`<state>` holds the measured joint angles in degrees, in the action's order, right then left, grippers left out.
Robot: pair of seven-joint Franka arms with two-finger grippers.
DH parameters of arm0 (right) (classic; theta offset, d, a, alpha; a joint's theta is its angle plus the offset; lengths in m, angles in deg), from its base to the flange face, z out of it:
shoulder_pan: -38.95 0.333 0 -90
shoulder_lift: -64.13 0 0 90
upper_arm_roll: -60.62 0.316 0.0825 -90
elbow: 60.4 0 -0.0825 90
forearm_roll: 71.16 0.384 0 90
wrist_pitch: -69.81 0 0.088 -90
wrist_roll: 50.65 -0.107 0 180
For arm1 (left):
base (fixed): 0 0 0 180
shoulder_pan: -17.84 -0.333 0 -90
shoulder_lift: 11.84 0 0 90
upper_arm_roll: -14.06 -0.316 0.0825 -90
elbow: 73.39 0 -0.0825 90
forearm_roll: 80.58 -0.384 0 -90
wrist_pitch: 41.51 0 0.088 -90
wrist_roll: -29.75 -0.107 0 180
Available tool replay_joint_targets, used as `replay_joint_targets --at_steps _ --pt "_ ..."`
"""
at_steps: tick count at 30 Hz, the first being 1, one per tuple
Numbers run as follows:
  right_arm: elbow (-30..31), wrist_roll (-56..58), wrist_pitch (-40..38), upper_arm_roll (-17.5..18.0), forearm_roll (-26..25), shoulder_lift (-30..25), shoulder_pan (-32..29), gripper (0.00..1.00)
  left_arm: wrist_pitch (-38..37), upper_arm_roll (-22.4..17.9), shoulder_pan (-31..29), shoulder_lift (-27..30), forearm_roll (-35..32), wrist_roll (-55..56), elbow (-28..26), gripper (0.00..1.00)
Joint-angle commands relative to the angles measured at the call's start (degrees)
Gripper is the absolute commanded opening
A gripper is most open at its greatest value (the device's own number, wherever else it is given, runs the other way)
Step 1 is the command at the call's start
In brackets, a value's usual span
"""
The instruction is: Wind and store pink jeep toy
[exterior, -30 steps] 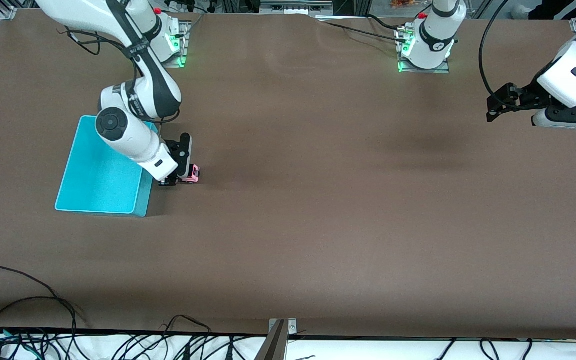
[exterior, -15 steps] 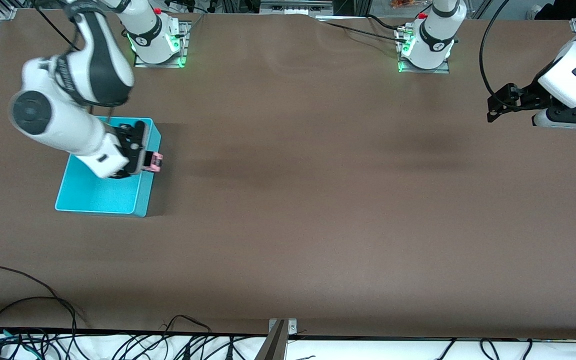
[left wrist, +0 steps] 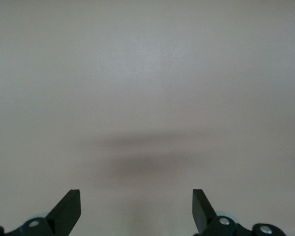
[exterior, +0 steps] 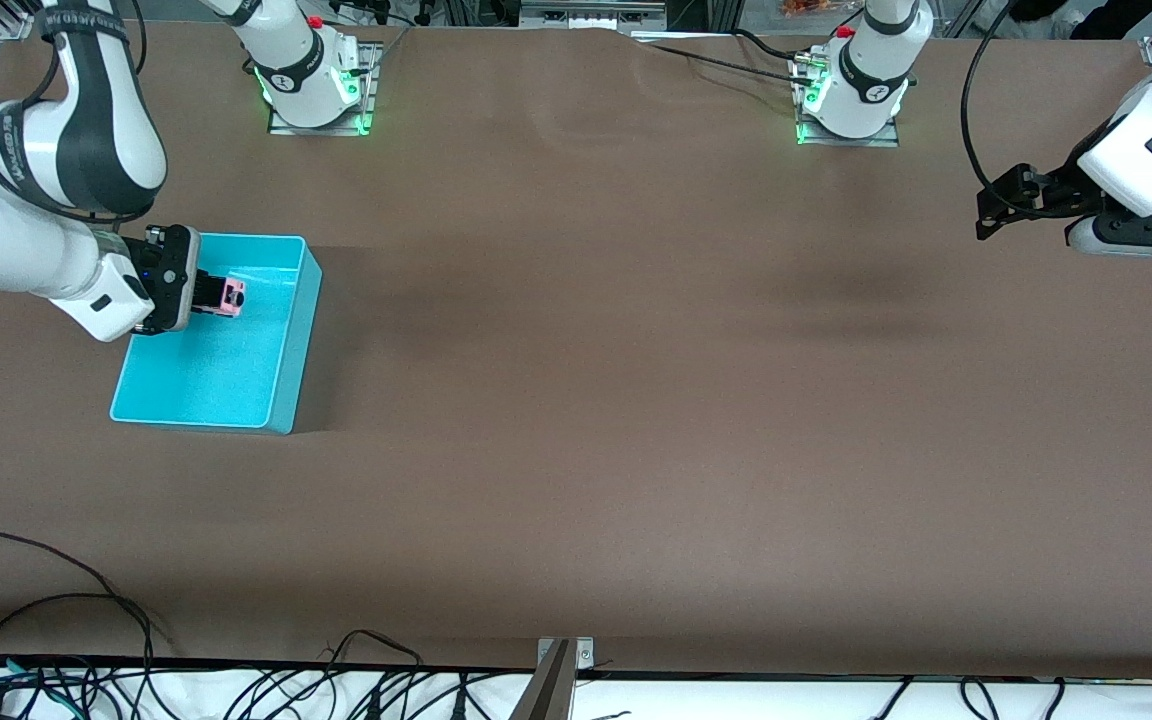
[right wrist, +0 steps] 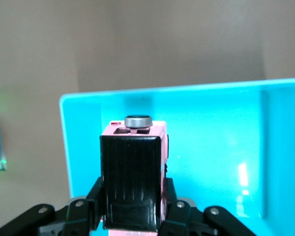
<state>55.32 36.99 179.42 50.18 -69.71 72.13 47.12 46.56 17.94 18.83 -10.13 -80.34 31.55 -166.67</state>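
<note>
My right gripper needs to set the pink jeep toy down on the turquoise bin's bottom toward the robots' bases [exterior: 250, 298].
My right gripper [exterior: 204, 294] is shut on the pink jeep toy [exterior: 231, 296] and holds it in the air over the turquoise bin [exterior: 276, 402], above the bin's end nearest the robots' bases. In the right wrist view the jeep [right wrist: 133, 173] shows its black roof and pink body between the gripper's fingers [right wrist: 95, 194], with the bin's floor [right wrist: 211, 147] under it. My left gripper [exterior: 986, 212] is open and empty, held up over the table at the left arm's end. In the left wrist view its fingertips [left wrist: 69, 206] stand wide apart over bare brown table.
The bin sits on the brown table [exterior: 636, 350] toward the right arm's end. Cables [exterior: 56, 600] lie along the table edge nearest the front camera. A metal bracket [exterior: 561, 660] stands at the middle of that edge.
My right gripper has lifted the jeep from the table beside the bin and carried it over the bin's wall, to above the bin's inside. The left arm has not moved.
</note>
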Motion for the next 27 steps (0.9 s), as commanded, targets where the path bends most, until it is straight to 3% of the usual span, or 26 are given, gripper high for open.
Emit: replay_joint_targets --at_steps 1,7,15,19,23,27 --pt "9.25 6.48 10.26 -2.04 1.54 -0.97 0.18 0.16 -0.97 0.25 -0.47 -0.04 0.72 0.39 0.73 1.0" --pt "16.11 6.84 19.41 -2.48 1.63 -0.18 0.09 0.16 -0.97 0.33 -0.12 0.05 0.72 0.39 0.82 1.0" --pt "19.63 7.28 25.22 -2.48 1.63 2.2 0.09 0.17 -0.97 0.33 -0.03 -0.04 0.72 0.3 0.82 1.0" --pt "20.69 7.37 26.71 -2.48 1.63 2.81 0.09 0.23 -0.97 0.33 -0.03 -0.04 0.72 0.3 0.82 1.0" --pt "20.69 7.37 26.8 -2.48 1.63 3.34 0.09 0.41 -1.67 0.33 0.06 0.14 0.72 0.39 0.73 1.0" --pt "20.69 7.28 26.8 -2.48 3.56 3.87 0.0 0.76 -1.76 0.51 0.15 0.05 0.81 0.39 0.82 1.0"
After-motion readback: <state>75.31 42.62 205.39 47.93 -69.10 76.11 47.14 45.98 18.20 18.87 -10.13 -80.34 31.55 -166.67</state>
